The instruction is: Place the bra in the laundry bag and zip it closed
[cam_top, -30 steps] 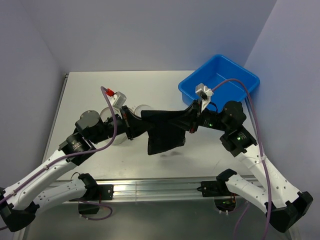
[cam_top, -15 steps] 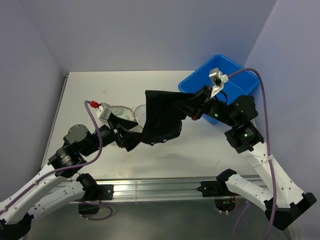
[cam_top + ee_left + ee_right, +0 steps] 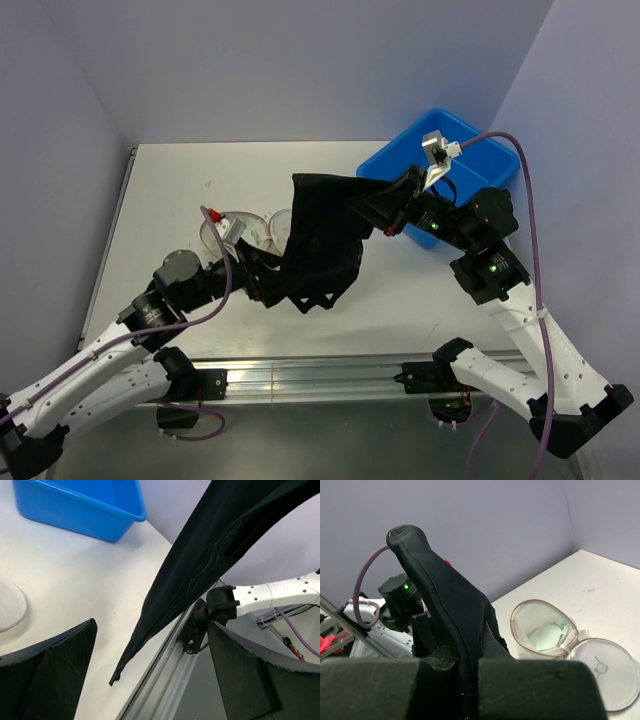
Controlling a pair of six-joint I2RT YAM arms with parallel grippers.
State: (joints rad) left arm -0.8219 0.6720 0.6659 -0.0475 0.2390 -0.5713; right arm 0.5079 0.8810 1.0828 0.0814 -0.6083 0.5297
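Observation:
The bra's narrow tip alone dangles between the left gripper's open fingers, so the left gripper will close on the wider fabric (image 3: 172,592) before the right gripper opens.
The black bra (image 3: 322,238) hangs in the air over the table's middle, with my right gripper (image 3: 393,208) shut on its upper right end. In the right wrist view the fabric (image 3: 445,595) rises from the shut gripper (image 3: 467,666). My left gripper (image 3: 272,286) is open at the bra's lower left edge. Its wrist view shows a strip of the bra (image 3: 200,565) dangling between the wide fingers (image 3: 55,670), touching neither. The laundry bag (image 3: 245,229) lies unzipped on the table behind the bra, mouth open (image 3: 542,627), its round lid (image 3: 602,672) flipped aside.
A blue plastic bin (image 3: 470,160) stands at the back right corner, behind my right arm; it also shows in the left wrist view (image 3: 80,505). The white table (image 3: 170,190) ends in a metal rail (image 3: 320,378) at the near edge.
My left gripper has let go of the bra and opened, pulled back left, then come in under the fabric again. My right gripper has lifted the bra up and back.

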